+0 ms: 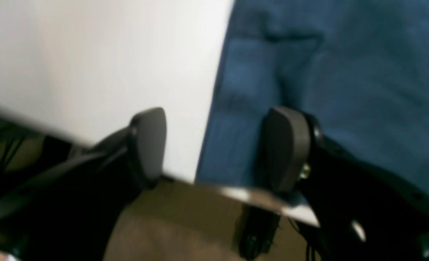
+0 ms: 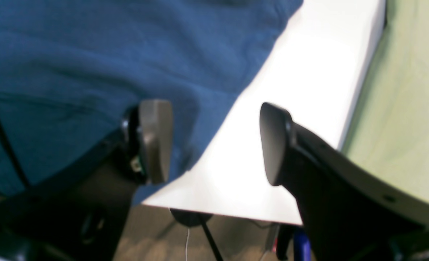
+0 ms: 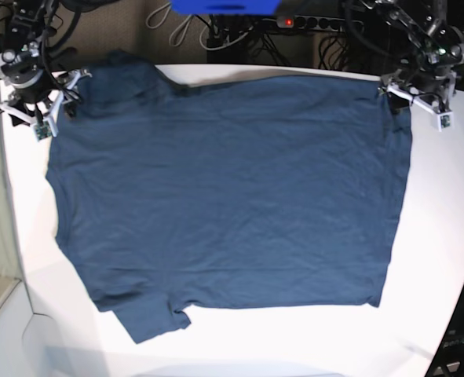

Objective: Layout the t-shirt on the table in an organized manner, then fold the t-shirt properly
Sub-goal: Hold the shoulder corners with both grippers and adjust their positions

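Note:
I need to close my right gripper on the navy t-shirt's shoulder [image 3: 82, 97] [image 2: 206, 137] next to the near sleeve, ready to fold that side of the t-shirt over.
The navy t-shirt [image 3: 232, 196] lies spread flat on the white table [image 3: 443, 236], sleeves toward the base view's left and hem toward its right. At the far right corner of the shirt my left gripper [image 3: 411, 100] stands open. In its wrist view, one finger of the left gripper [image 1: 218, 148] is over the t-shirt [image 1: 345, 72] and the other over bare table [image 1: 109, 65]. At the far left sleeve my right gripper [image 3: 49, 106] is open too. The right gripper [image 2: 216, 143] straddles the edge of the t-shirt [image 2: 109, 54] on the table [image 2: 301, 90]. Neither holds cloth.
Cables and a power strip [image 3: 310, 23] run behind the table's far edge, beside a blue object [image 3: 224, 6]. A pale green surface [image 2: 410, 108] lies beyond the table edge by my right gripper. The table edge curves in at the near right [image 3: 451, 330].

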Motion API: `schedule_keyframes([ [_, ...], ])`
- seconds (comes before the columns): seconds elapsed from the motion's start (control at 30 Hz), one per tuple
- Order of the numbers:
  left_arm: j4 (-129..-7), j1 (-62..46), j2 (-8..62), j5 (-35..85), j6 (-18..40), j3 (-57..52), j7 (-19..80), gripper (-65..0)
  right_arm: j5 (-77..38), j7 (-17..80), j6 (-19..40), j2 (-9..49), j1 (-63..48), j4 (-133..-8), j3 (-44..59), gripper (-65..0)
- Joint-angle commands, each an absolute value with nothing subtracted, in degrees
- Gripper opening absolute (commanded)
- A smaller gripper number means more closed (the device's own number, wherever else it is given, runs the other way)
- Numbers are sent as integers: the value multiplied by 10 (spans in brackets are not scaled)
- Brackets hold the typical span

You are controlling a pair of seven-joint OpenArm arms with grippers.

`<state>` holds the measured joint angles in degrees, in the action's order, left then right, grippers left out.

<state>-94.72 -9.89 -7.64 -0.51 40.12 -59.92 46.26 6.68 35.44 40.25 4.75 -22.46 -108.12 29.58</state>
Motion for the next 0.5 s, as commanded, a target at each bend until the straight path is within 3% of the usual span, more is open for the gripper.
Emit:
schedule_keyframes([
  [0.0, -956, -104, -73, -4, 400, -596, 461, -230, 60, 342, 400, 54, -224, -1092, 298, -271],
  [0.2, -951, -109, -70, -7, 400, -576, 462, -252, 60, 342, 400, 53, -231, -1109, 298, -271],
  [0.47, -920, -113, -69, -21, 400, -565, 461, -518, 60, 343, 400, 44, -272, -1136, 298, -271],
])
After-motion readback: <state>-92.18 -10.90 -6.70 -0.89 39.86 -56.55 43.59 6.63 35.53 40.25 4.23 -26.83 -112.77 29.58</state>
